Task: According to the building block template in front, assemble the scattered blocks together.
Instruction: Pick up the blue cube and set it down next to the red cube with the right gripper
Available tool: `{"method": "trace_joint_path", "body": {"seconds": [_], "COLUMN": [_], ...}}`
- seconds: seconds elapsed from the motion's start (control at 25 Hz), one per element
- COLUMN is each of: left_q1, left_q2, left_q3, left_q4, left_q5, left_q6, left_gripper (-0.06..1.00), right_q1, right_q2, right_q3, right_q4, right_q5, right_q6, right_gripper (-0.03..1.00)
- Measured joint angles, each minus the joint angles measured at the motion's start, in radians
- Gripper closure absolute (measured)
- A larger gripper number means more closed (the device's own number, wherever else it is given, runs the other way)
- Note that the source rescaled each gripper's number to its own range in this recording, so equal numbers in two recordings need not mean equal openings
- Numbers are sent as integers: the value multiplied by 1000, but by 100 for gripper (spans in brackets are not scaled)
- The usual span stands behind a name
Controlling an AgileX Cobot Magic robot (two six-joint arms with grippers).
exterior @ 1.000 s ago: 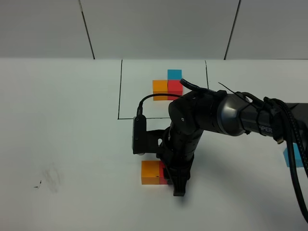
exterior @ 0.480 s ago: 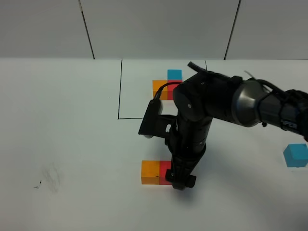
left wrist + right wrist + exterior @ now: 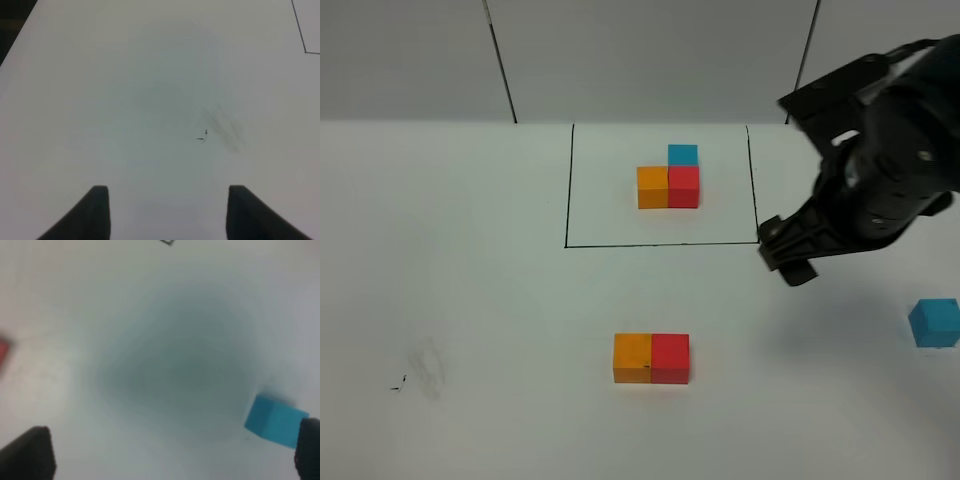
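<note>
My right gripper needs to come to close on the opposite sides of the blue cube [image 3: 934,322] [image 3: 278,421], which lies alone, away from the orange and red cubes that touch each other.
The building block template sits inside a thin black drawn frame [image 3: 660,244] at the back: an orange cube [image 3: 652,187], a red cube [image 3: 684,186] and a blue cube [image 3: 683,154] behind the red one. Of the scattered blocks, the orange one [image 3: 632,358] and the red one [image 3: 670,358] lie side by side, touching, at the front middle. The blue one [image 3: 933,322] lies alone at the far right and also shows in the right wrist view [image 3: 275,420]. My right gripper [image 3: 788,262] [image 3: 170,455] is open and empty, raised between the pair and the blue cube. My left gripper [image 3: 167,215] is open and empty over bare table.
A faint grey smudge with a small black mark [image 3: 222,131] lies on the white table [image 3: 470,300] at the left. A grey panelled wall [image 3: 640,60] stands behind the table. The right arm's dark body [image 3: 880,170] hangs over the right side.
My right gripper has let go of the red cube beside the orange one, lifted, and swung right toward the blue cube. The red and orange cubes stay together.
</note>
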Motion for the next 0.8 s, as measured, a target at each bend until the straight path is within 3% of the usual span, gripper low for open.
{"method": "trace_joint_path", "body": {"seconds": [0.2, 0.48, 0.8], "left_q1": [0, 0, 0], "left_q2": [0, 0, 0], "left_q3": [0, 0, 0], "left_q4": [0, 0, 0], "left_q5": [0, 0, 0], "left_q6": [0, 0, 0], "left_gripper": [77, 77, 77], "right_q1": [-148, -363, -455], "right_q2": [-82, -74, 71], "right_q3": [96, 148, 164], "right_q4": [-30, -6, 74], "right_q5": [-18, -88, -152], "right_q6": [95, 85, -22], "right_gripper": [-1, 0, 1]}}
